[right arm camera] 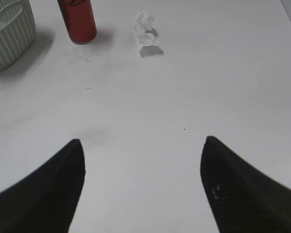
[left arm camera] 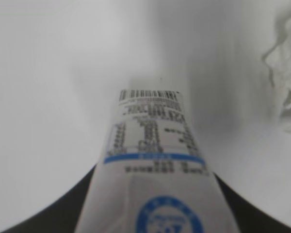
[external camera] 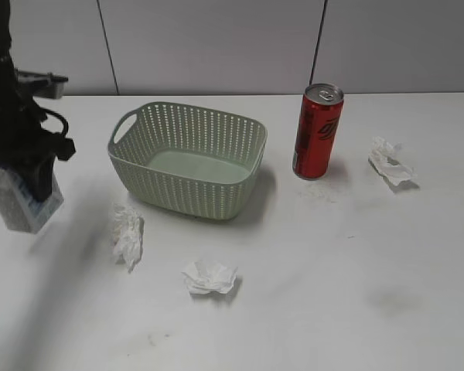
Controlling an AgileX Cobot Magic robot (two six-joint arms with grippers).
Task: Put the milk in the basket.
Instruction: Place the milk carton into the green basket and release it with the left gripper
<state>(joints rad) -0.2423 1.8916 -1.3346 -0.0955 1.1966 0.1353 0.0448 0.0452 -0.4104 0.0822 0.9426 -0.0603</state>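
Observation:
The milk, held tilted clear of the table, will be let go by my left gripper on the bottom of the basket, closer to the end [external camera: 177, 160] opposite the red can.
The milk [external camera: 23, 202], a small white carton with blue print, is held tilted at the far left, clear of the table. My left gripper [external camera: 31, 182] is shut on it. In the left wrist view the carton [left arm camera: 153, 160] fills the middle between the dark jaws [left arm camera: 153, 213]. The pale green basket [external camera: 187, 159] stands empty to the right of the carton. A corner of the basket shows in the right wrist view [right arm camera: 9, 29]. My right gripper [right arm camera: 143, 145] is open and empty above bare table; it does not show in the exterior view.
A red can [external camera: 318, 131] stands right of the basket and shows in the right wrist view [right arm camera: 77, 20]. Crumpled tissues lie in front of the basket [external camera: 128, 234], [external camera: 209, 277] and at the far right [external camera: 390, 161]. A grey wall runs behind the table.

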